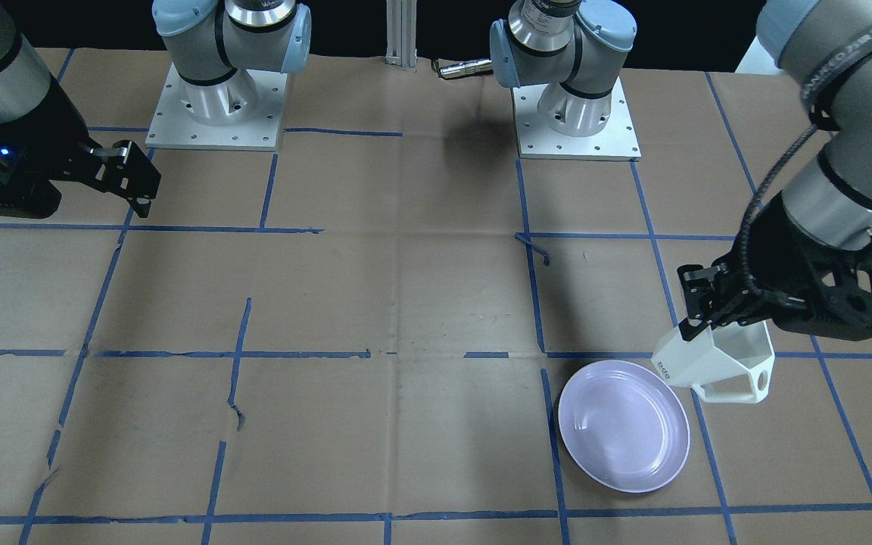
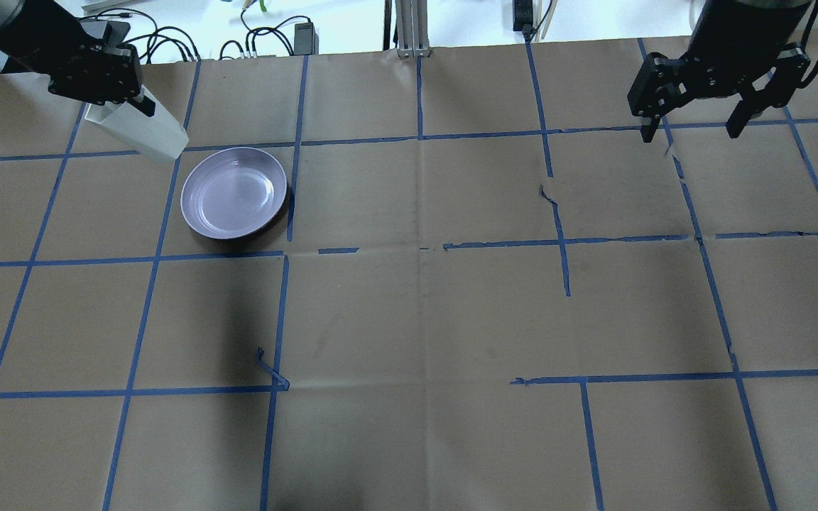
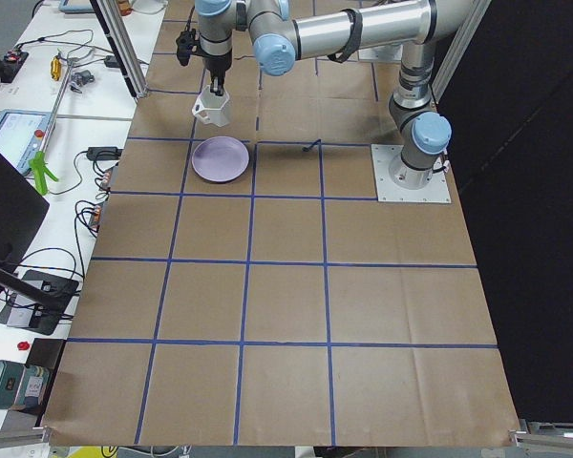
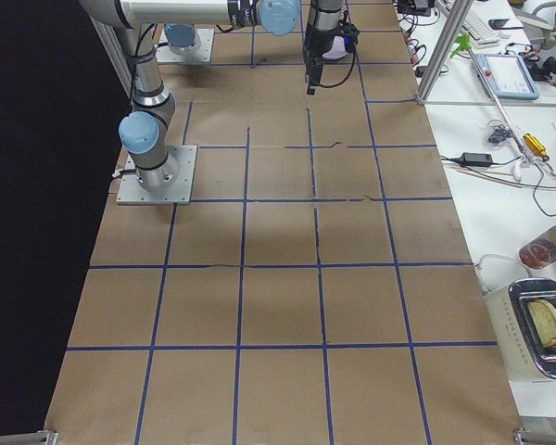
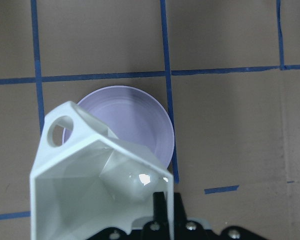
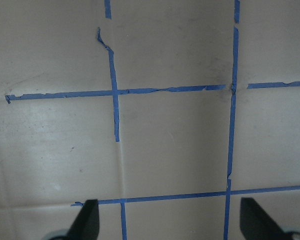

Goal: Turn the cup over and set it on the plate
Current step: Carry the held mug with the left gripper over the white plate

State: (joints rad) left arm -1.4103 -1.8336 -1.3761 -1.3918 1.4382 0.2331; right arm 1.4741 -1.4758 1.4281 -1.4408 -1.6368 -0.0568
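Next, my left gripper releases the white cup just off the middle of the lavender plate (image 1: pixel 639 440) (image 5: pixel 107 125).
The white faceted cup (image 1: pixel 716 362) hangs tilted in the air in my left gripper (image 1: pixel 697 327), which is shut on its wall. The cup also shows in the overhead view (image 2: pixel 140 132), the left side view (image 3: pixel 212 105) and the left wrist view (image 5: pixel 90 185), where its pale interior and open-frame handle face the camera. The lavender plate (image 1: pixel 624 425) lies flat on the table just beside and below the cup; it also shows in the overhead view (image 2: pixel 233 191) and the left wrist view (image 5: pixel 135 120). My right gripper (image 2: pixel 693 131) is open and empty, far off on the other side.
The table is brown paper with a blue tape grid. Two arm bases (image 1: pixel 216 98) (image 1: pixel 576 106) stand at the robot's edge. Cables and gear (image 2: pixel 260 39) lie beyond the far edge of the table.
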